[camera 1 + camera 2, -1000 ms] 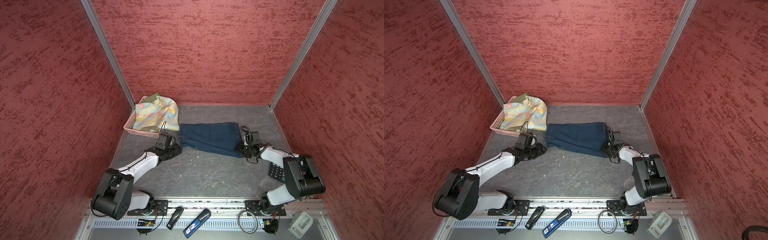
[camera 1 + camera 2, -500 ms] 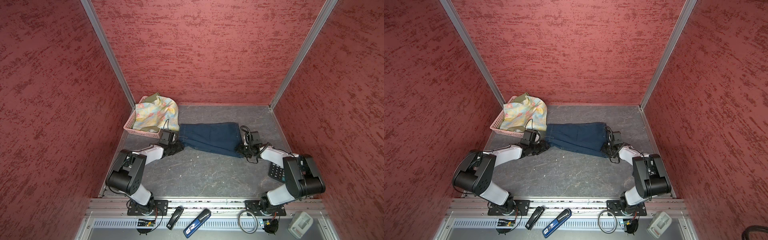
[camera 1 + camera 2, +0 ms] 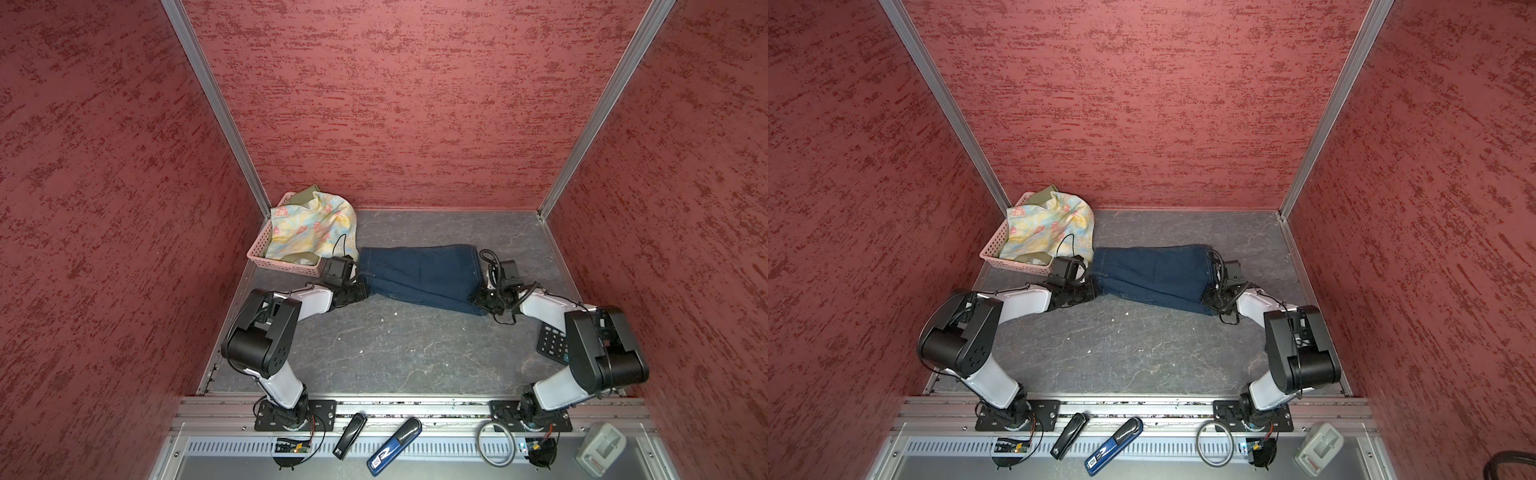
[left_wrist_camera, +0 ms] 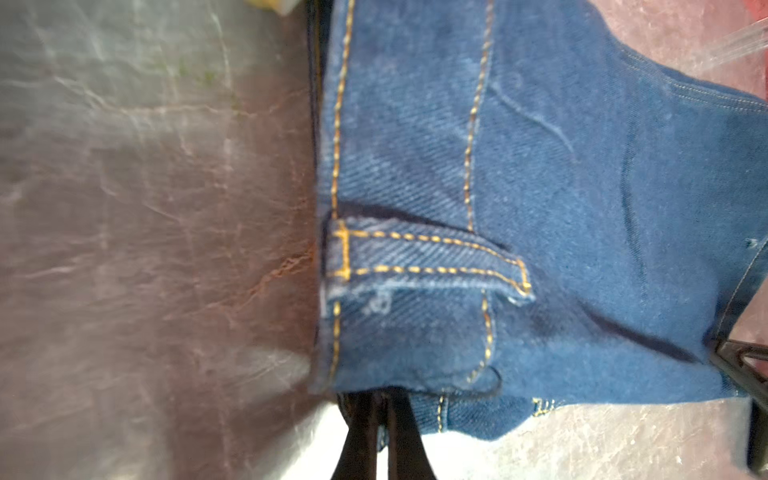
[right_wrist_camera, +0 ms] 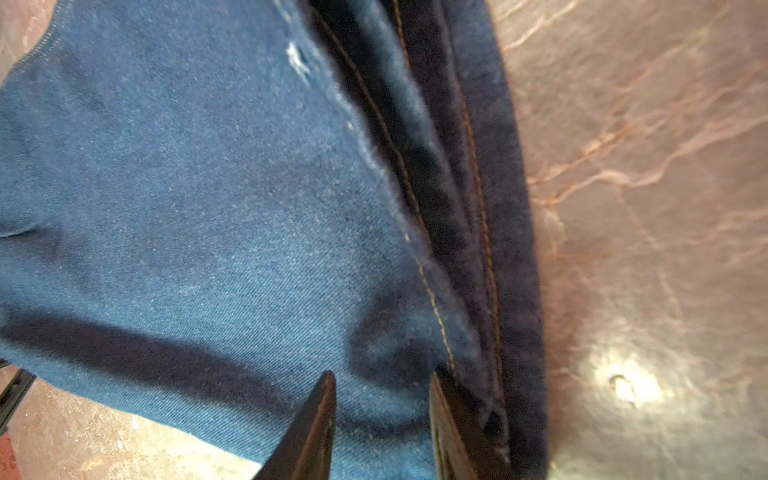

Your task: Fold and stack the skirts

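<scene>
The near edge of the skirt [image 4: 424, 257] slants away from me toward my left gripper, so I should keep my left gripper closed and pull that end back toward my base to straighten it.
The dark blue denim skirt [image 3: 419, 274] [image 3: 1150, 274] lies flat across the middle of the table. My left gripper [image 3: 361, 291] [image 4: 384, 399] is at its near left corner, shut on the waistband edge [image 4: 415, 332] by the belt loop. My right gripper [image 3: 482, 300] [image 5: 380, 374] is at the near right corner. Its fingers stand a little apart with a pucker of denim [image 5: 187, 187] pinched between them beside the hem. The pastel flowered skirt [image 3: 311, 226] [image 3: 1046, 226] is heaped in the pink basket [image 3: 266, 257]. The olive green skirt [image 3: 305, 194] peeks out under it.
The basket sits in the far left corner against the red walls. A black calculator [image 3: 550, 343] lies under my right arm. On the front rail are a black stapler [image 3: 351, 430], a blue tool [image 3: 395, 446], a cable ring [image 3: 494, 442] and a grey device [image 3: 600, 451].
My left gripper slid right to the denim skirt's near left corner and shut on the waistband. The right gripper and the skirt stayed where they were.
</scene>
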Available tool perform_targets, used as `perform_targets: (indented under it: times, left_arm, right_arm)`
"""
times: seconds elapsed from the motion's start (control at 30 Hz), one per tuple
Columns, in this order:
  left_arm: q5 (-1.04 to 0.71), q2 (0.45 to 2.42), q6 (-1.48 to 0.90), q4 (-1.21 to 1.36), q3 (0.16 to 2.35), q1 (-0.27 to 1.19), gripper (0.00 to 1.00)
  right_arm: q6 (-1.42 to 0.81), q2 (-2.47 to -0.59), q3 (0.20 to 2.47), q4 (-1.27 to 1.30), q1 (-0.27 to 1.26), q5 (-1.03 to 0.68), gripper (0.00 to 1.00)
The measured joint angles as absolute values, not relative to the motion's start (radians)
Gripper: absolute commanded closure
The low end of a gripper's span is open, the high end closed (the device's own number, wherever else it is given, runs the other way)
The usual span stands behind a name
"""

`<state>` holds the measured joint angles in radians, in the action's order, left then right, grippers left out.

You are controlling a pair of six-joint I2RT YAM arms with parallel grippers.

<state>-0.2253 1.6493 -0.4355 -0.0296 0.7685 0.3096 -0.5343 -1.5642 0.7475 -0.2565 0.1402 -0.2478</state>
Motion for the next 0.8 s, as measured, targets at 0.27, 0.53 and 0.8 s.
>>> perform_targets:
  times: [0.27, 0.53, 0.8]
  left_arm:
    - [-0.199, 1.486, -0.413, -0.084, 0.680, 0.316, 1.00]
    - [-0.157, 1.387, -0.440, -0.154, 0.598, 0.351, 0.89]
    - [-0.071, 1.267, -0.521, -0.233, 0.577, 0.355, 0.33]
  right_arm:
    - [-0.478, -1.625, 0.841, -0.326, 0.142, -0.193, 0.60]
    - [-0.431, -1.625, 0.858, -0.344, 0.129, -0.128, 0.61]
    - [-0.410, -1.635, 0.862, -0.353, 0.110, -0.085, 0.60]
